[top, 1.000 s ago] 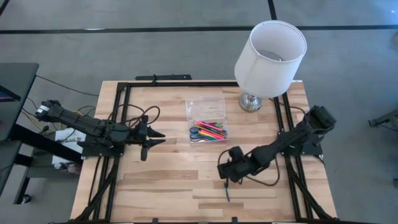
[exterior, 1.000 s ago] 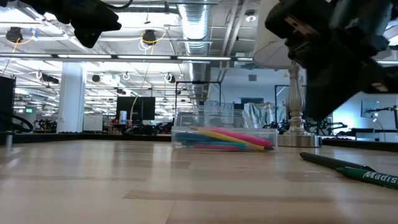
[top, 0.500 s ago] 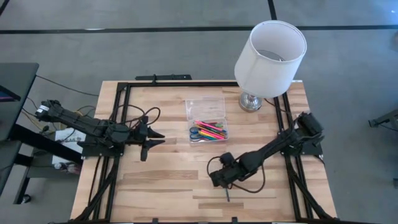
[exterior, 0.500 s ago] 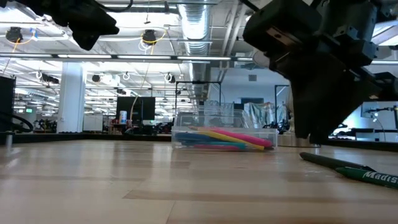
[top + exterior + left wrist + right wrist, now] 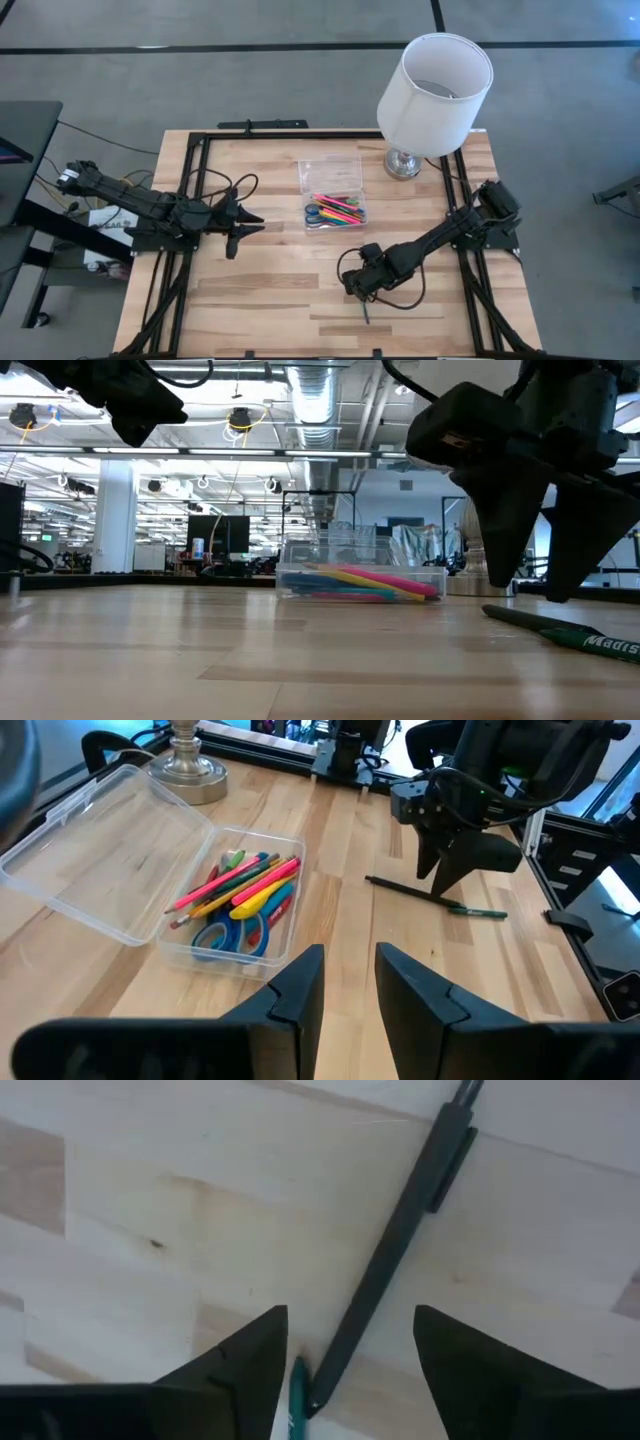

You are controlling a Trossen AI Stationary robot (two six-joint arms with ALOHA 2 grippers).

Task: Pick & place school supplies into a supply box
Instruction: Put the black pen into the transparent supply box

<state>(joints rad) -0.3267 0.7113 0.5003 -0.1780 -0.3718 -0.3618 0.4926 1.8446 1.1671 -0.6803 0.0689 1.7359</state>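
The tip of the green crayon meets the dark pen's slanted end under my right gripper. Next, I turn the gripper and pinch the pen nearer its middle (image 5: pixel 532 620).
A dark pen and a green one lie flat on the wooden table near its front edge (image 5: pixel 365 309) (image 5: pixel 560 628). My right gripper (image 5: pixel 350 1342) (image 5: pixel 360 285) hangs just over the dark pen, open and pointing down. One finger stands on each side of the pen without touching it. The clear supply box (image 5: pixel 336 211) rests on the table's middle with its lid (image 5: pixel 100 840) folded open. It holds pink, yellow and green pens and blue-handled scissors (image 5: pixel 230 935). My left gripper (image 5: pixel 350 975) (image 5: pixel 250 222) waits open above the table's left side, holding nothing.
A lamp with a large white shade (image 5: pixel 435 80) and a chrome base (image 5: pixel 403 163) stands at the far right, just beyond the box. A black frame rail (image 5: pixel 455 200) runs along the table's edges. Bare wood lies between the box and the front edge.
My right gripper has moved toward the table's left and near edge and come down over the dark pen. Its fingers have opened about halfway. The pen has stayed where it lay.
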